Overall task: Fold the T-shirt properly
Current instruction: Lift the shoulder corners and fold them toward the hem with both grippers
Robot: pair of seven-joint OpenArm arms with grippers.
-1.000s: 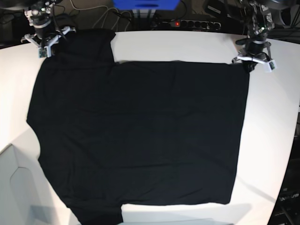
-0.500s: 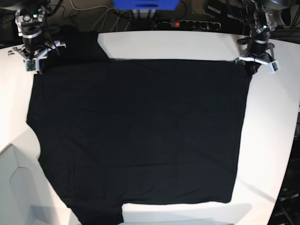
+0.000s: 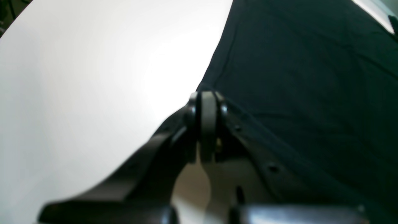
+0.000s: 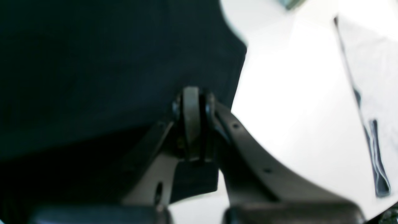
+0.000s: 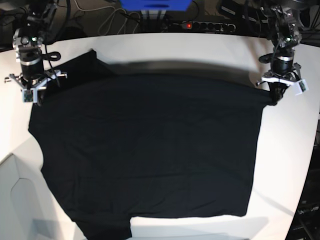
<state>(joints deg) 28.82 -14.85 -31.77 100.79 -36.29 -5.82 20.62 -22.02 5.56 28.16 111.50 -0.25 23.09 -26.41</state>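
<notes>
My left gripper will release the T-shirt's lifted corner on the shirt's side edge [image 5: 259,152] [image 3: 222,41] that faces the dark equipment.
The T-shirt [image 5: 150,150] is a large plain black cloth spread over the white table [image 5: 175,47]. Its far edge is lifted off the table and throws a shadow behind it. In the base view my left gripper [image 5: 274,99] is shut on the far right corner, and my right gripper [image 5: 36,99] is shut on the far left corner by the sleeve. The left wrist view shows the left gripper [image 3: 207,104] pinching the shirt's hem [image 3: 217,77]. In the right wrist view the right gripper [image 4: 192,101] pinches dark cloth [image 4: 93,62].
A power strip [image 5: 202,25] with a red light, a blue box [image 5: 155,5] and cables lie behind the table's far edge. A white panel [image 5: 17,197] sits at the near left corner. Dark equipment stands past the table's right edge.
Both grippers have moved toward the near side with the shirt's far corners. The right one also went outward, dragging the sleeve along. The far edge now hangs lifted.
</notes>
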